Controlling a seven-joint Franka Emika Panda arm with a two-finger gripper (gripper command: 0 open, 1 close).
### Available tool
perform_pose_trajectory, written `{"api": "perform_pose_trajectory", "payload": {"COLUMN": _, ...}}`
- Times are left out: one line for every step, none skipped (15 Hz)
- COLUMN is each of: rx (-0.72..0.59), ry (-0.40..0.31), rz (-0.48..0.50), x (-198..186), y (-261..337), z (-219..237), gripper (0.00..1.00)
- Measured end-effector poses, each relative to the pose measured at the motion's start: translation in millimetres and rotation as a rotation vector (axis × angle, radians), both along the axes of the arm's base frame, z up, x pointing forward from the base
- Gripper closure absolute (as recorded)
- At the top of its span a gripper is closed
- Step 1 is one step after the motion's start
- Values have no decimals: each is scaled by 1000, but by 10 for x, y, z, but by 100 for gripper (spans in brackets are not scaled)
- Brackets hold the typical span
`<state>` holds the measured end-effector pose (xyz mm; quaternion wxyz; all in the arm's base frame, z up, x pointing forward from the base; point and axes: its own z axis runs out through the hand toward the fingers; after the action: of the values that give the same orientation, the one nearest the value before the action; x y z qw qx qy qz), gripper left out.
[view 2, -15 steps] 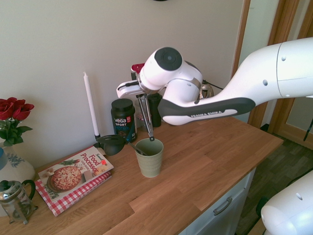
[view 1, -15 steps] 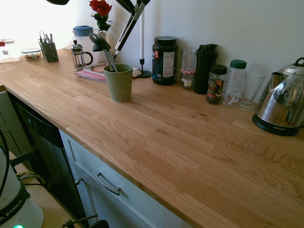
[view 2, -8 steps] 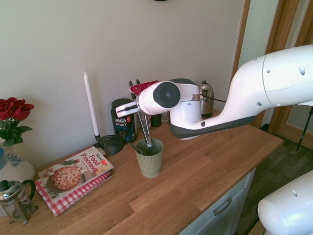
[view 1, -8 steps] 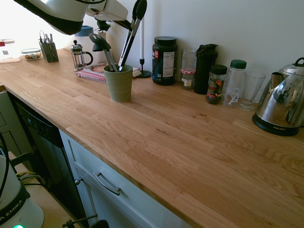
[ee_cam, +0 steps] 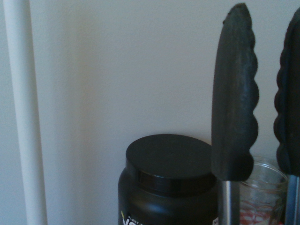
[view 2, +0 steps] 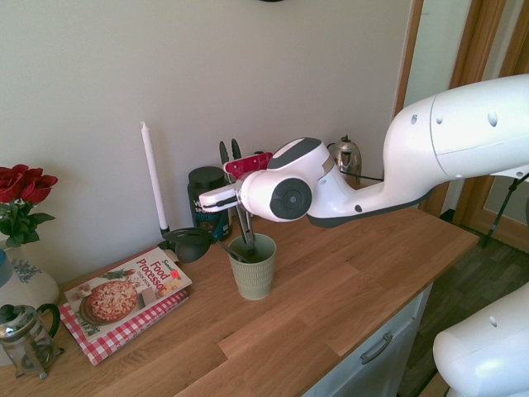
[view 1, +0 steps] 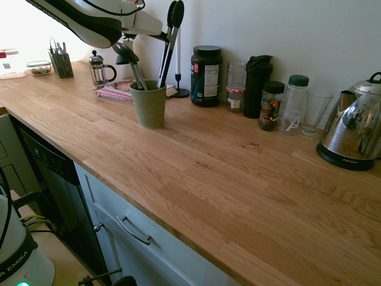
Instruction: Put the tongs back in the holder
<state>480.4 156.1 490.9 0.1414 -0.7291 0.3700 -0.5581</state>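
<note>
I should let go of the tongs with my gripper inside the sage-green holder (view 2: 246, 251), beside the handle of the black spoon.
The tongs (view 1: 169, 42) stand nearly upright, black rounded tips up, their lower end down inside the sage-green ribbed holder (view 1: 148, 105) on the wooden counter. My gripper (view 2: 236, 198) is shut on the grey metal arms just above the holder (view 2: 253, 269). The tongs (view 2: 241, 217) lean slightly, tips near the wall. A black ladle-like spoon (view 2: 189, 244) also sits in the holder, its bowl hanging over the left rim. Both black scalloped tips of the tongs (ee_cam: 234, 98) fill the right of the wrist view.
A black protein tub (view 1: 206, 76), jars, a dark bottle, a glass and a kettle (view 1: 354, 128) line the wall. A white candle (view 2: 152, 178), a cookbook (view 2: 124, 294) on a red checked cloth, a French press (view 2: 25, 335) and roses stand left of the holder.
The arm has come down and the tongs have sunk from above the rim into the holder, turning more upright. The gripper stays shut on them.
</note>
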Motion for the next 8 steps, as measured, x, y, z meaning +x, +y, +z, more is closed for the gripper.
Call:
{"api": "perform_pose_trajectory", "payload": {"rx": -1, "ry": 3, "rz": 7, "x": 10, "y": 26, "z": -4, "gripper": 100}}
{"api": "perform_pose_trajectory", "payload": {"rx": -4, "ry": 5, "rz": 13, "x": 10, "y": 50, "z": -22, "gripper": 100}}
{"api": "perform_pose_trajectory", "payload": {"rx": -8, "ry": 7, "rz": 18, "x": 7, "y": 69, "z": -37, "gripper": 100}}
{"api": "perform_pose_trajectory", "payload": {"rx": -11, "ry": 7, "rz": 21, "x": 2, "y": 97, "z": -47, "gripper": 100}}
{"api": "perform_pose_trajectory", "payload": {"rx": -13, "ry": 8, "rz": 23, "x": -6, "y": 124, "z": -62, "gripper": 100}}
{"api": "perform_pose_trajectory", "payload": {"rx": -16, "ry": 9, "rz": 25, "x": -17, "y": 150, "z": -78, "gripper": 100}}
{"api": "perform_pose_trajectory", "payload": {"rx": -18, "ry": 11, "rz": 26, "x": -24, "y": 175, "z": -97, "gripper": 100}}
{"api": "perform_pose_trajectory", "payload": {"rx": -20, "ry": 13, "rz": 28, "x": -32, "y": 198, "z": -112, "gripper": 100}}
